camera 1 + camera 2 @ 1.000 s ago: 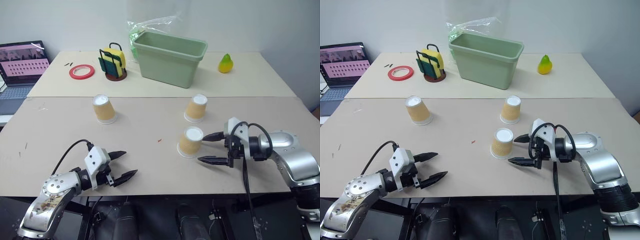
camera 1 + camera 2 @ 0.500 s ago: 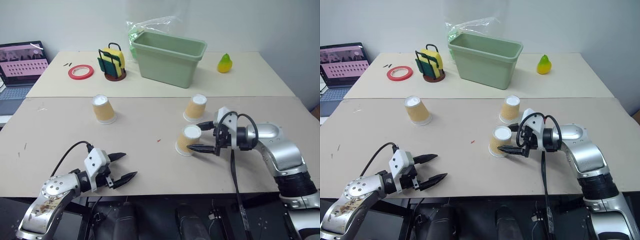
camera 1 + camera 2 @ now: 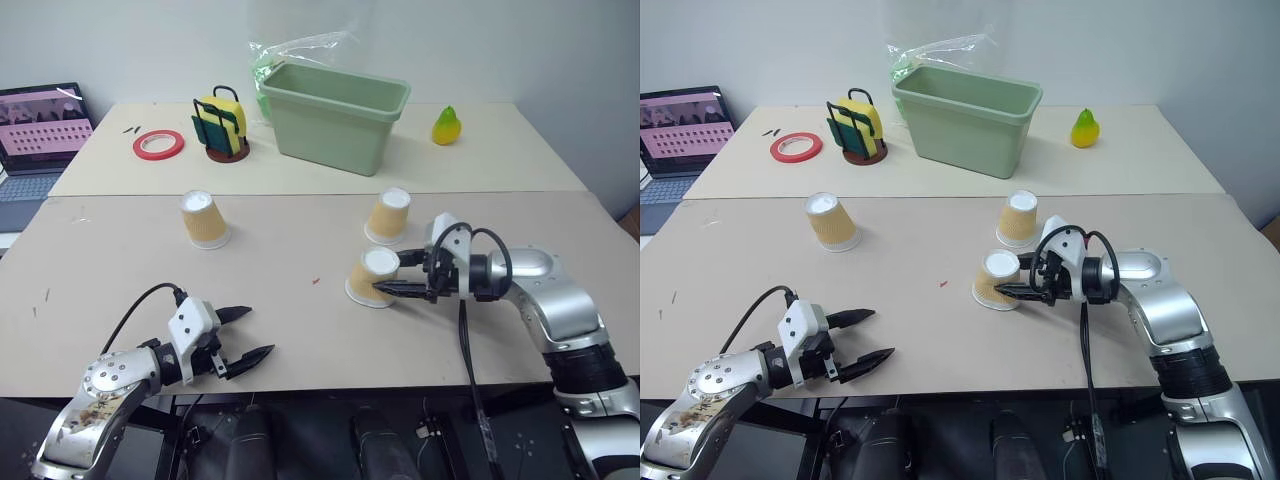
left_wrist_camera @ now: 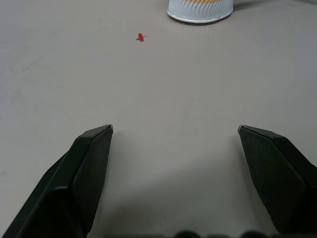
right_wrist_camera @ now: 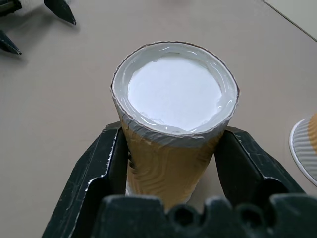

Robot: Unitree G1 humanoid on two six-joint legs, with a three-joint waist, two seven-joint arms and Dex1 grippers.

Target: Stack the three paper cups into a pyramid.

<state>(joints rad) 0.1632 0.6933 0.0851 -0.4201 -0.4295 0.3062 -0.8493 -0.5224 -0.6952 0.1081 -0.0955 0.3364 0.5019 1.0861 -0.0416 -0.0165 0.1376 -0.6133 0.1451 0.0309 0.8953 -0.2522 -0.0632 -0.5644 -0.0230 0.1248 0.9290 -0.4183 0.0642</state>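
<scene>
The robot's right gripper needs to release the paper cup on the table (image 3: 277, 282) (image 5: 124, 36) between the red speck and the left gripper. The paper cup still looks to be on the table.
Three tan ribbed paper cups stand upside down on the near table. One cup (image 3: 205, 219) is at the left and another (image 3: 389, 215) at the right. Just in front of that one, the third cup (image 3: 368, 278) sits between the fingers of my right gripper (image 3: 392, 274), which is shut on its wall. The right wrist view shows both fingers pressed against that cup (image 5: 173, 94), whose base still looks to be on the table. My left gripper (image 3: 258, 331) hangs open over the front left of the table, holding nothing.
On the far table stand a green tub (image 3: 335, 115), a yellow-green pear (image 3: 446, 126), a sponge holder (image 3: 222, 127) and a red tape ring (image 3: 158, 144). A laptop (image 3: 40, 125) sits at the far left. A seam runs between the two tables.
My right gripper moved in toward the front cup from the right and shut on it, nudging it slightly left. The left gripper stayed where it was.
</scene>
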